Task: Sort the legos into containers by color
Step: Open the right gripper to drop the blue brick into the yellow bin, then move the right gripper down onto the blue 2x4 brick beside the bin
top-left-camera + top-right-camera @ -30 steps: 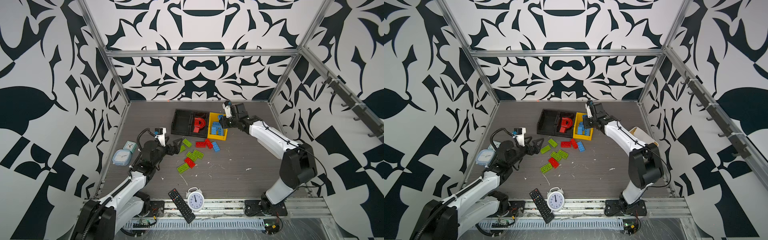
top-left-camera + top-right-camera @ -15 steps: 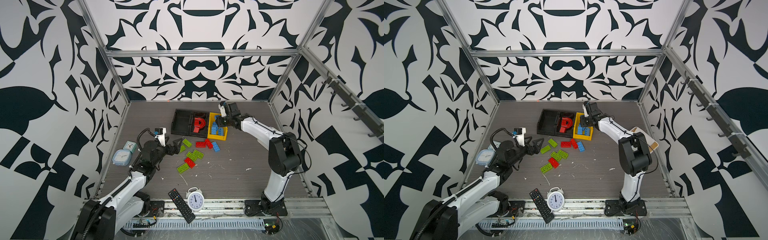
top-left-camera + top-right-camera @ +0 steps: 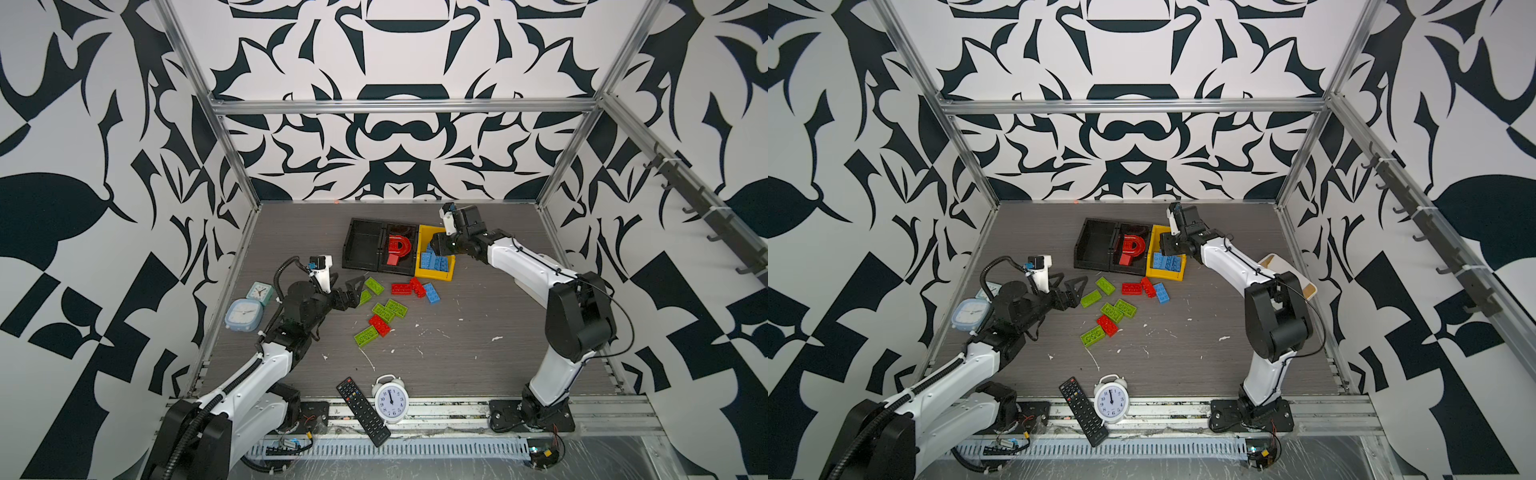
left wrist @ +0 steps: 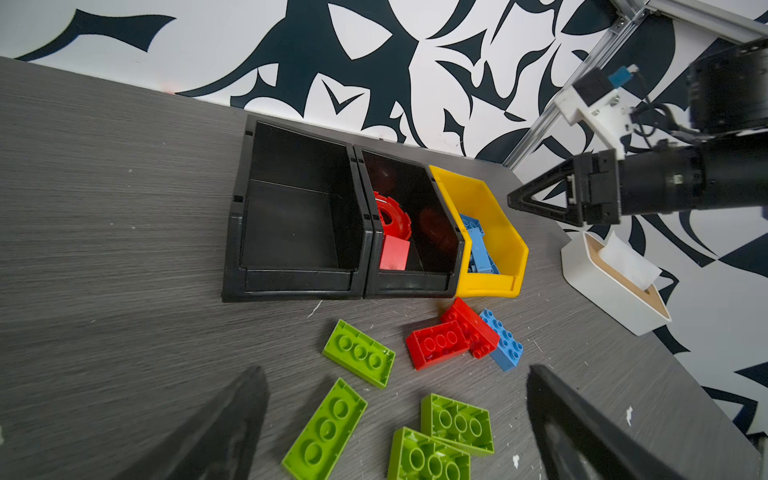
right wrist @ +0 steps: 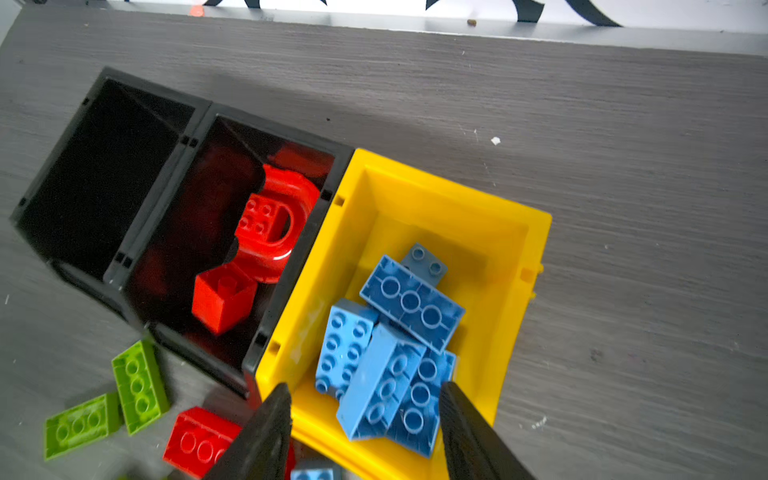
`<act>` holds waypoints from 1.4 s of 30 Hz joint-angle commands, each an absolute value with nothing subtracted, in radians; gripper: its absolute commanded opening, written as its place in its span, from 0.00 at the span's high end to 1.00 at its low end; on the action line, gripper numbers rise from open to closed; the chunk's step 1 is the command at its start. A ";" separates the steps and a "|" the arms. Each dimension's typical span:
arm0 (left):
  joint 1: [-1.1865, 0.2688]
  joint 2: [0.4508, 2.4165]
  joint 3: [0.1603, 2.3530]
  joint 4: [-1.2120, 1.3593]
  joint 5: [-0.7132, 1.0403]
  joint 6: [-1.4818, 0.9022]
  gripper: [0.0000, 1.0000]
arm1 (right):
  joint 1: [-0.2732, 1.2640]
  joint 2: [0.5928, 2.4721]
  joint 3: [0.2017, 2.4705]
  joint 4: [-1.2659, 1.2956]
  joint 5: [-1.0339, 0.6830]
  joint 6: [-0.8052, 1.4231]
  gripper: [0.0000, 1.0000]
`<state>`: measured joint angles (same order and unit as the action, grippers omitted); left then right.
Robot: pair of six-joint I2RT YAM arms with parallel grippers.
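Observation:
I should next use my right gripper to grab the far end (image 3: 434, 299) from the yellow bin of the loose blue lego next to the red legos.
Two joined black bins (image 3: 365, 245) (image 3: 1096, 245) (image 4: 291, 232) stand beside a yellow bin (image 3: 428, 230) (image 3: 1156, 232) (image 5: 415, 178). A red arch (image 3: 398, 246) (image 5: 274, 224) lies in the right black bin. Several blue legos (image 3: 434, 262) (image 5: 409, 301) fill the yellow one. My right gripper (image 3: 436, 246) (image 3: 1165, 249) (image 5: 365, 388) hangs over them, open, touching none. Green legos (image 3: 384, 311) (image 4: 359, 353), red legos (image 3: 401, 289) (image 4: 440, 343) and one blue lego (image 3: 431, 293) (image 4: 505, 345) lie loose on the table. My left gripper (image 3: 353, 291) (image 3: 1071, 280) (image 4: 397, 370) is open wide just above the green ones.
A white box with a tan rim (image 3: 1287, 274) (image 4: 611, 282) sits at the right wall. Two small clocks (image 3: 244, 314) stand by the left edge. A white alarm clock (image 3: 390, 399) and a black remote (image 3: 363, 411) lie at the front rail.
The right gripper's jaws have spread wider over the yellow bin, and that arm's elbow has swung in from the right wall. The left arm has not moved.

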<state>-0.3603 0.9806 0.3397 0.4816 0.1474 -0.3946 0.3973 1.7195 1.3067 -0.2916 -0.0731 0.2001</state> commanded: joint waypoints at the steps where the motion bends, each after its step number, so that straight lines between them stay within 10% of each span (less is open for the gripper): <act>1: -0.362 0.960 0.340 0.465 0.134 -0.388 0.00 | 0.449 1.597 1.203 -0.305 -0.058 0.183 0.40; 42: -0.362 0.972 0.342 0.469 0.131 -0.394 0.00 | 0.637 1.665 0.949 -0.222 0.098 0.198 0.44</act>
<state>-0.3603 0.9756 0.3397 0.4808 0.1379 -0.3935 0.6331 1.6676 0.9058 -0.2420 0.0910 0.1932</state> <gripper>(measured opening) 0.997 0.560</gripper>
